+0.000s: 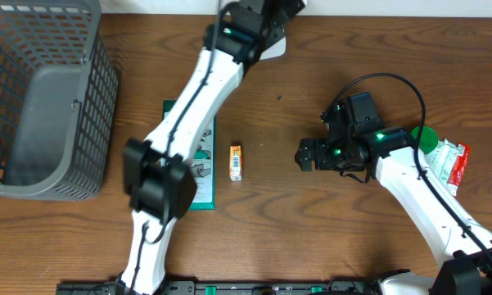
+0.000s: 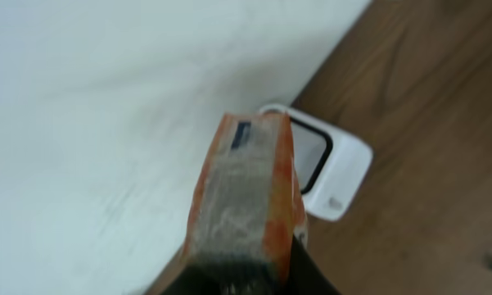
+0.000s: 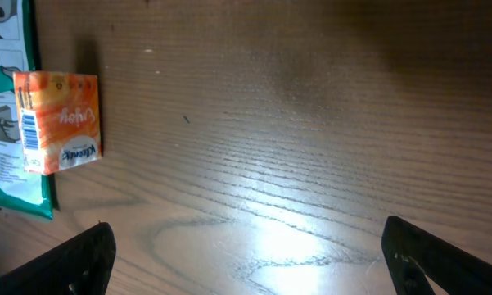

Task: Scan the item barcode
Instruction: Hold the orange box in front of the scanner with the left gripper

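My left gripper is going to release the orange packet on the wooden table (image 1: 390, 169), setting it free just in front of the green disc.
In the left wrist view my left gripper (image 2: 246, 277) is shut on an orange packet (image 2: 247, 184) with a silvery face and a small blue mark near its top. The packet stands just in front of a white scanner (image 2: 331, 164) with a pale, dark-rimmed window, at the table's back edge. Overhead, that gripper (image 1: 254, 18) is at the top centre beside the scanner (image 1: 275, 45), and the packet is hidden under the arm. My right gripper (image 3: 250, 262) hangs open over bare wood, nothing between its fingers (image 3: 74, 262). No barcode shows on the held packet.
A small orange box (image 1: 236, 161) lies mid-table, left of my right gripper (image 1: 304, 154), next to a green leaflet (image 1: 203, 176). A grey basket (image 1: 41, 106) fills the left side. A green disc (image 1: 426, 138) and a red-white packet (image 1: 452, 161) lie at the right.
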Controlling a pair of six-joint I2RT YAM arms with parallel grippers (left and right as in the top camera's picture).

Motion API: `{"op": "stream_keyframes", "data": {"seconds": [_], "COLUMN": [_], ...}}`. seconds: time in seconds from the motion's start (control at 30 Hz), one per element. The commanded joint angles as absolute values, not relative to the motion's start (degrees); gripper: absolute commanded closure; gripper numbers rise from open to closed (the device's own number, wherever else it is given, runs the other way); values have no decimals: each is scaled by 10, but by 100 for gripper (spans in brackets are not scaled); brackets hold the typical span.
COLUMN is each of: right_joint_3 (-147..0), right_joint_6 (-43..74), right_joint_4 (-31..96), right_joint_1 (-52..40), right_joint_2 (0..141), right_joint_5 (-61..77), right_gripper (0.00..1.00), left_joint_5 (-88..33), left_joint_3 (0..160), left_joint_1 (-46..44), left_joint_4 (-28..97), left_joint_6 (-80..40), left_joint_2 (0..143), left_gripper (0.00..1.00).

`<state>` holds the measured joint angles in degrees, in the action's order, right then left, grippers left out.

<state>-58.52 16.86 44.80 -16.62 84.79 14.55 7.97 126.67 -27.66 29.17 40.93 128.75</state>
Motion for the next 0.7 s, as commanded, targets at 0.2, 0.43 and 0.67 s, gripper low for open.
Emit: {"op": "stream_keyframes", "data": {"seconds": [0.2, 0.43, 0.67], "right_joint_3": [-588, -588, -588], "right_joint_6": [160, 160, 160], "right_joint_4": [448, 448, 448], "right_joint_1": [-166, -166, -166], "right_joint_2": [843, 843, 843], "right_joint_5": [140, 140, 140], "right_gripper": [1, 1, 1], "left_joint_5": [172, 172, 172], "left_joint_3": [1270, 1270, 1270], "left_joint_1": [-275, -268, -260], "left_joint_4": [83, -19, -22], "left_joint_6": [620, 664, 664], "left_joint_2": [1440, 1476, 1476], "left_gripper": [93, 93, 93]}}
